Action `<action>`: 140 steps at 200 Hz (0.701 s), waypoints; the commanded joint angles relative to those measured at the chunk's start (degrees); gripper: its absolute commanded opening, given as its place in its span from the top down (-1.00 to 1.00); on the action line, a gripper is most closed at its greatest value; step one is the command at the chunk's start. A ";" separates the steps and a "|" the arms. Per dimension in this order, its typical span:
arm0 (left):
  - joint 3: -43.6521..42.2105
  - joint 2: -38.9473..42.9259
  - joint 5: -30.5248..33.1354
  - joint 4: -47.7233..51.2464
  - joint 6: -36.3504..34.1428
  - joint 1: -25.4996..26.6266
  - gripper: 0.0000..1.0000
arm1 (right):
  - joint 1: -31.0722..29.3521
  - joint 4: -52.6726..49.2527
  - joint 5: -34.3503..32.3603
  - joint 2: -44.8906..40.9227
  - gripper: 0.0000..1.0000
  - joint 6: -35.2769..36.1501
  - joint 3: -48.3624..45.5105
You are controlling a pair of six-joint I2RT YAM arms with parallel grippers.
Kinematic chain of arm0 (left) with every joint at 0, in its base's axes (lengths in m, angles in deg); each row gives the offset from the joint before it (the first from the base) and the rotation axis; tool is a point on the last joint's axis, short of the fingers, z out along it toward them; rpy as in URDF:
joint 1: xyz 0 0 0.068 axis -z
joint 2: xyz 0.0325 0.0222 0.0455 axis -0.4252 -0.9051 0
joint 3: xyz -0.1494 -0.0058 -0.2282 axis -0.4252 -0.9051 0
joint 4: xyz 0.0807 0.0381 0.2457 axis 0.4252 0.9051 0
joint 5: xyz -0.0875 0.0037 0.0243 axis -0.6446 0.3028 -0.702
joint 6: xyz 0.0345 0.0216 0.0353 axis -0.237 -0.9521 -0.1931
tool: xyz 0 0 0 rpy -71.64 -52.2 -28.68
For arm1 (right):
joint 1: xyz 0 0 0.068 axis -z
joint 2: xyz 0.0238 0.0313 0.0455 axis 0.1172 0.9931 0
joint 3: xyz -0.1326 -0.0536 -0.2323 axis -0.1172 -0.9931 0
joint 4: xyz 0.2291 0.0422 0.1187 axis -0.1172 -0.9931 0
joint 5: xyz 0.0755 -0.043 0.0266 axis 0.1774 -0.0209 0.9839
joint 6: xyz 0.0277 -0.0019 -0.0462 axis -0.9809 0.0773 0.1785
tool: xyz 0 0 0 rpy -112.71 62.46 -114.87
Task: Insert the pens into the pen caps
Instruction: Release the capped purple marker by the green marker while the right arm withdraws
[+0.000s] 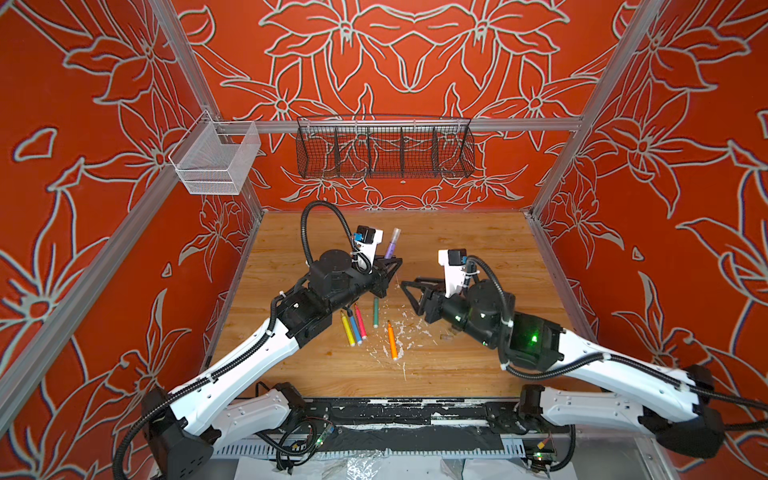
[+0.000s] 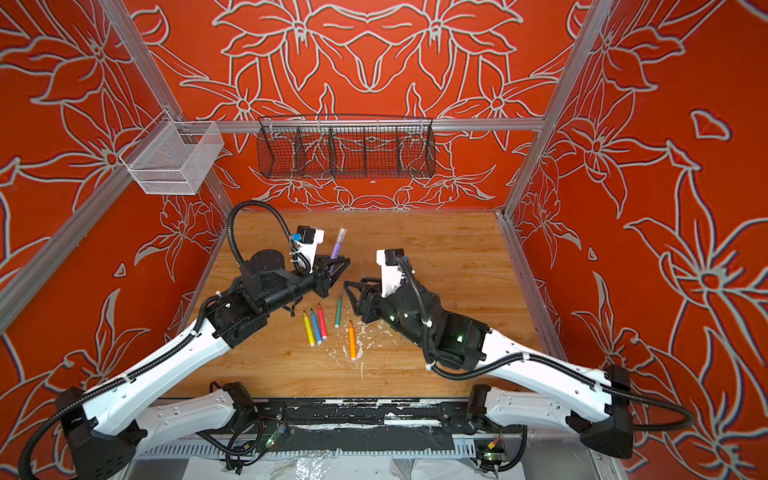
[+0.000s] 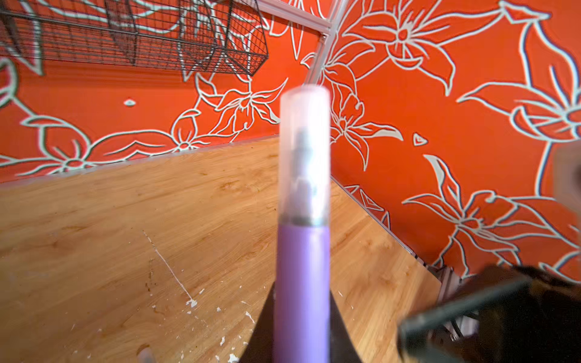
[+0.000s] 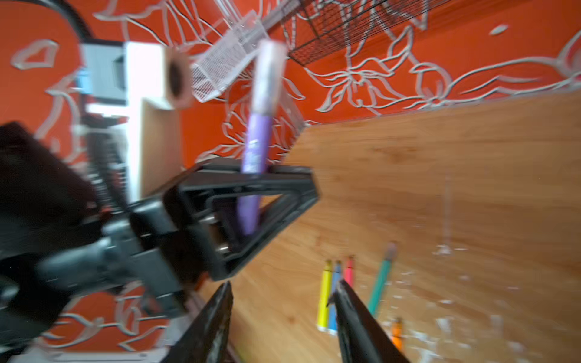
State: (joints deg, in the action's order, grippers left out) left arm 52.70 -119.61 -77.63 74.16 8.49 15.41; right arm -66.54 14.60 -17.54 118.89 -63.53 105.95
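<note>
Next, I set the purple pen on the wood (image 1: 368, 313) between the pink and teal pens with my left gripper. The purple pen is upright above the table now.
My left gripper (image 1: 392, 264) (image 3: 301, 314) is shut on the purple pen (image 1: 390, 249) (image 3: 301, 283), which stands nearly upright above the table. A clear pen cap (image 1: 396, 233) (image 3: 304, 151) sits over its tip. My right gripper (image 1: 409, 297) (image 4: 284, 284) hovers just right of it, open, with nothing between its fingers. The right wrist view shows the held purple pen (image 4: 256, 147) and its cap (image 4: 268, 78). On the wood lie the yellow pen (image 1: 347, 328), blue pen (image 1: 354, 326), pink pen (image 1: 360, 322), teal pen (image 1: 376, 312) and orange pen (image 1: 392, 340). A small clear cap (image 1: 446, 336) lies by the right arm.
White flecks of debris (image 1: 405, 328) are scattered around the orange pen. A black wire basket (image 1: 384, 147) hangs on the back wall and a white mesh basket (image 1: 216, 160) on the left rail. Red patterned walls close in the wooden table (image 1: 478, 257).
</note>
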 commanded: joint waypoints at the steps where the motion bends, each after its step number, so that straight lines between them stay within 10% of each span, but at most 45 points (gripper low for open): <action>1: -3.79 0.64 11.78 1.56 4.49 5.41 1.00 | 6.27 -15.72 -1.15 -5.80 -0.26 7.00 2.48; 57: -4.42 -10.19 22.69 13.51 21.74 12.85 1.00 | 14.23 -15.26 -10.48 -16.41 -0.59 9.33 -10.52; 140: -1.31 -25.45 33.37 23.93 25.26 8.70 1.00 | 34.33 -8.44 -15.67 -10.33 -0.58 7.99 -24.17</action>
State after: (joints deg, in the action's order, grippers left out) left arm 50.91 -142.32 -48.56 93.68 31.07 27.50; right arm -35.05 2.80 -28.93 108.44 -56.15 84.20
